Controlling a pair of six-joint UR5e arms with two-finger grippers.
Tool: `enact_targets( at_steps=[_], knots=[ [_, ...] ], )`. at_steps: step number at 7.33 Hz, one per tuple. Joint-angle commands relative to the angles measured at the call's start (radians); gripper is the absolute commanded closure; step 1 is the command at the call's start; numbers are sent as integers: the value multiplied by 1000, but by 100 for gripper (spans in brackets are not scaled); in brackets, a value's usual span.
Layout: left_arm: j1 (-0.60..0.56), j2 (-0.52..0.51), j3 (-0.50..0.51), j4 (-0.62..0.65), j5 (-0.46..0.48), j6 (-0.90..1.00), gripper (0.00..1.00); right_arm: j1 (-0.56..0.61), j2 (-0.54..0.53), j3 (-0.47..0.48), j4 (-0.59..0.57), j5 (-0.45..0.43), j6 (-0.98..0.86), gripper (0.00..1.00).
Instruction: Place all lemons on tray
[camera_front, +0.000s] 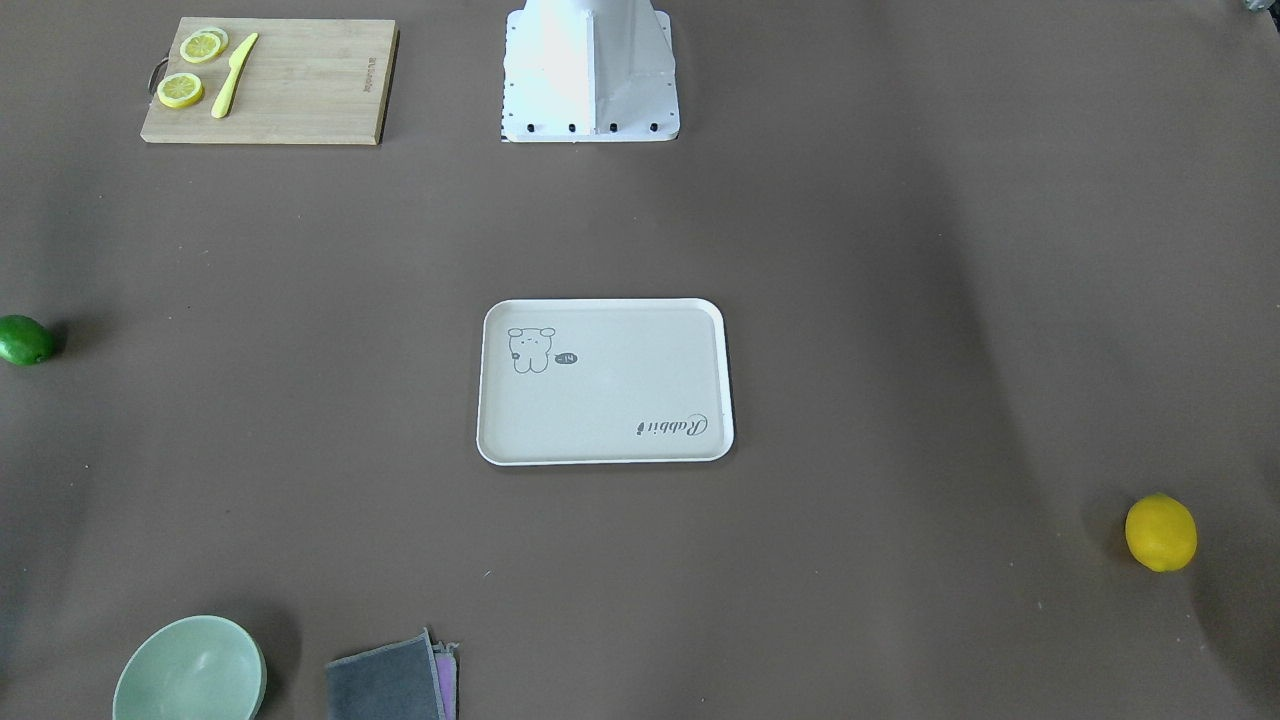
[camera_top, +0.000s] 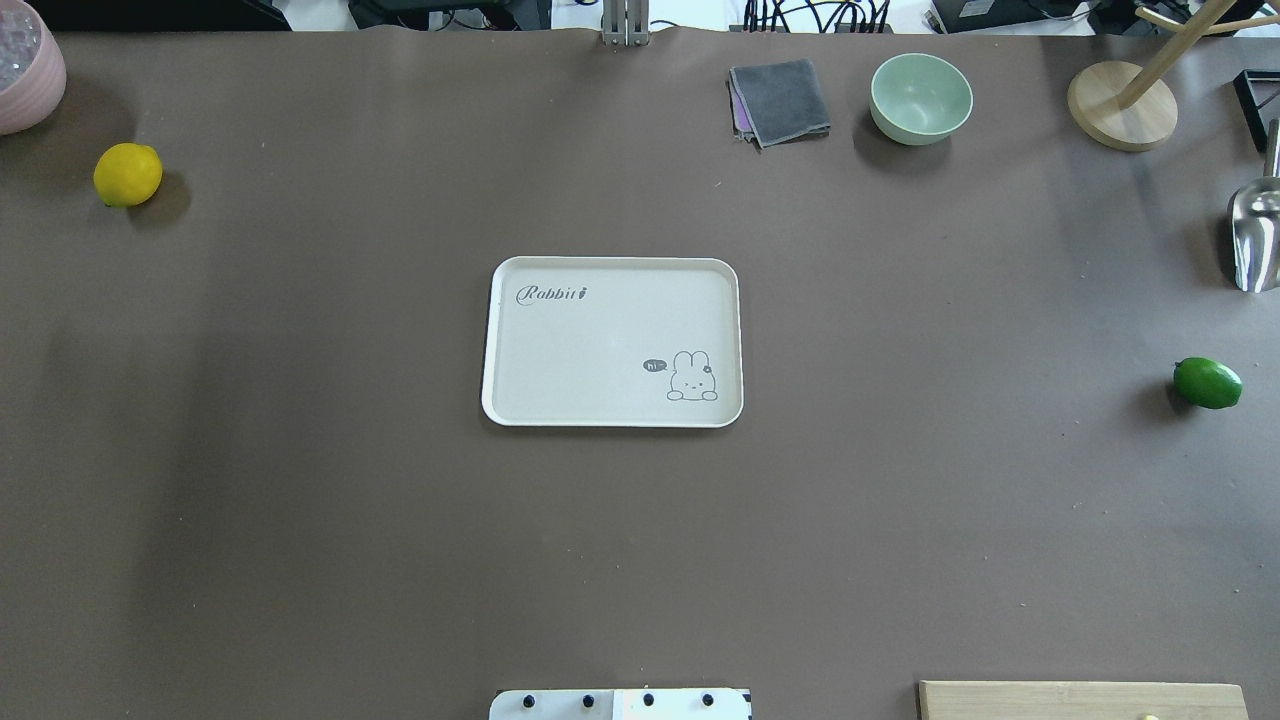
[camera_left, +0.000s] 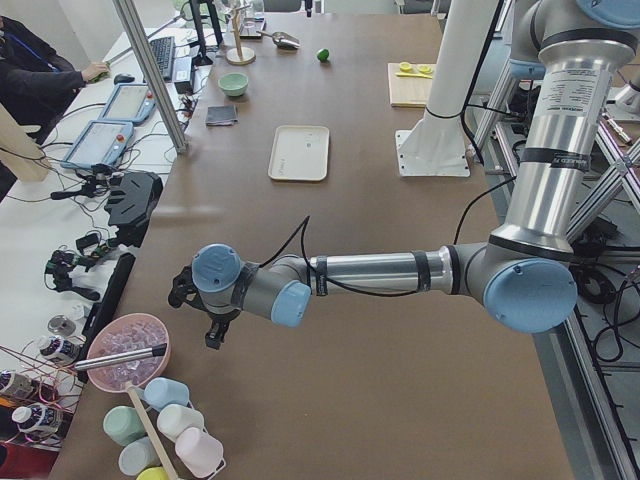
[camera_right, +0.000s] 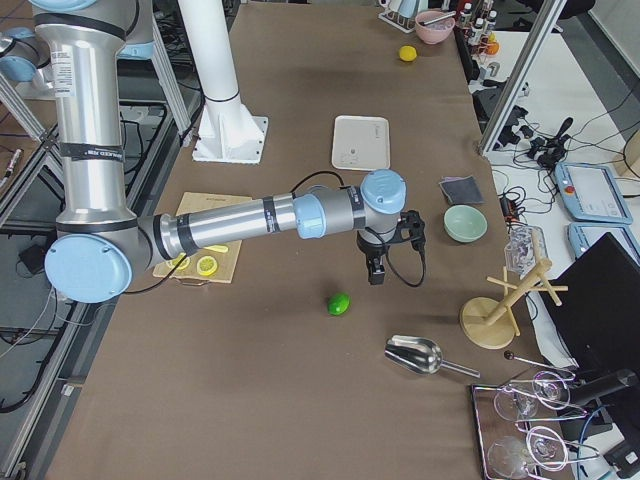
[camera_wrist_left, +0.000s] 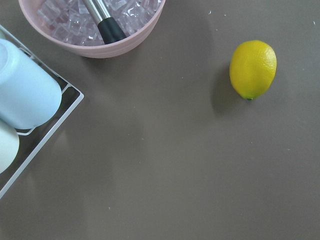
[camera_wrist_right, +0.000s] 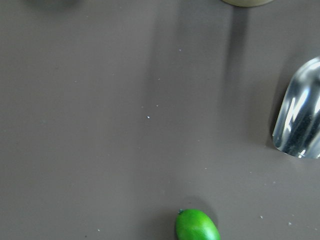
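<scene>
The yellow lemon near the pink bowl belongs on the off-white tray, so next my left gripper closes around the middle (camera_front: 1160, 529) (camera_wrist_left: 253, 69) of that lemon.
The yellow lemon (camera_top: 127, 174) lies at the table's far left and shows in the left wrist view (camera_wrist_left: 252, 69). The green lemon (camera_top: 1207, 383) lies at the far right and shows at the bottom of the right wrist view (camera_wrist_right: 197, 226). The off-white tray (camera_top: 615, 262) sits mid-table with nothing on it. My left gripper (camera_left: 212, 338) hangs over the table near the pink bowl. My right gripper (camera_right: 378, 272) hangs a little beyond the green lemon (camera_right: 339, 304). Neither touches a lemon. I cannot tell whether either gripper is open or shut.
A pink bowl of ice (camera_wrist_left: 90, 25) and a rack of cups (camera_wrist_left: 25, 95) stand near the yellow lemon. A metal scoop (camera_top: 1255, 235) and a wooden stand (camera_top: 1120, 105) are near the green one. A green bowl (camera_top: 920, 97), a grey cloth (camera_top: 780, 100) and a bamboo board (camera_front: 270, 80) with slices lie at the edges.
</scene>
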Motion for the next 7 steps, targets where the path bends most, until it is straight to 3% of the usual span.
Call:
enact_targets(
  at_steps=[1, 3, 5, 7],
  knots=[
    [143, -69, 47, -78, 9, 1, 1, -68, 49, -14, 2, -10, 25, 0],
    [208, -136, 107, -84, 45, 1, 3, -119, 81, -40, 2, -39, 27, 0],
    [248, -187, 121, -81, 168, 1, 3, -131, 81, -47, 2, -40, 30, 0],
    [265, -264, 221, -83, 223, 1, 3, -133, 83, -48, 2, -40, 30, 0]
  ],
)
